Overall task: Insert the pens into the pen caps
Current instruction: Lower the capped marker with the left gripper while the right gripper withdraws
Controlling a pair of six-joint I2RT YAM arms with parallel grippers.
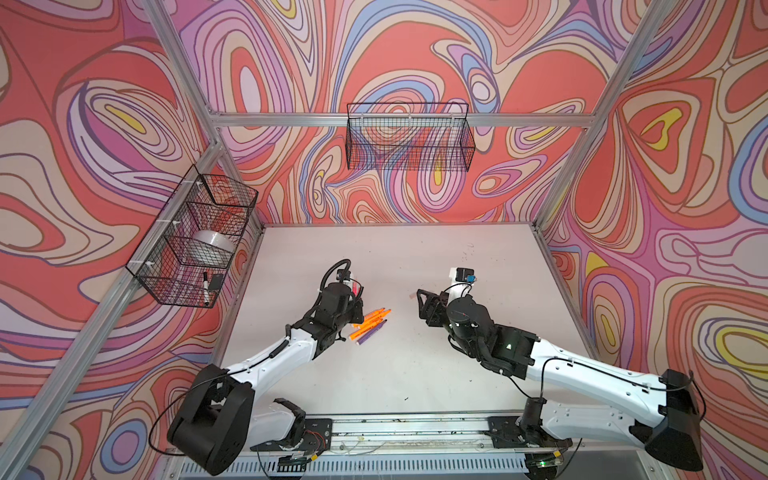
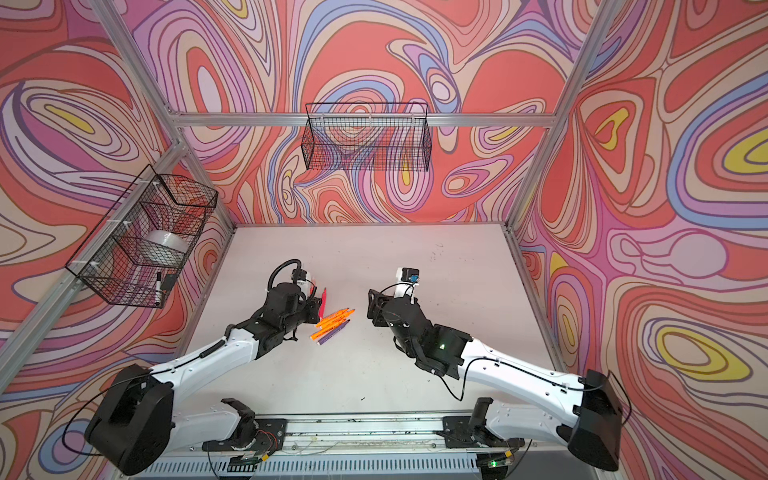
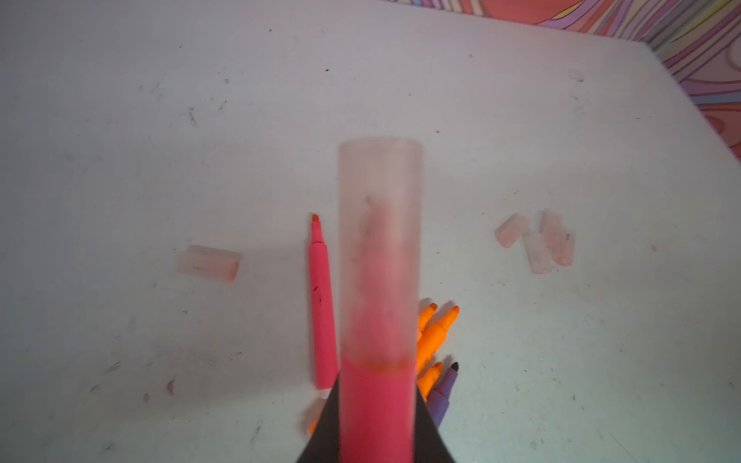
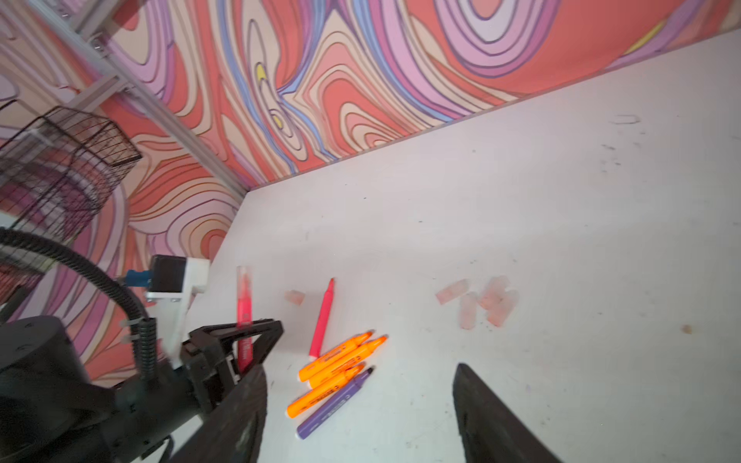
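Observation:
My left gripper needs to let go of the capped pink-red pen on the bare table (image 3: 241, 200), just past the lone pen cap.
My left gripper (image 3: 377, 391) is shut on a pink-red pen (image 3: 377, 417) that points up and away from the table, and a translucent pen cap (image 3: 379, 240) sits over its tip. A second pink-red pen (image 4: 322, 316) lies loose on the table beside three orange pens (image 4: 341, 360) and a purple pen (image 4: 335, 405). One lone pen cap (image 3: 208, 262) lies apart from them. Several more caps (image 4: 481, 300) are bunched further off. My right gripper (image 4: 359, 371) hovers open to the right of the pens with nothing between its fingers. Both top views show the grippers (image 1: 358, 293) (image 1: 422, 303) facing each other.
The white table (image 1: 395, 374) is walled on three sides. A wire basket (image 1: 195, 237) on the left wall holds a tape roll and a black-and-white marker (image 1: 205, 286). Another wire basket (image 1: 409, 137) hangs on the back wall.

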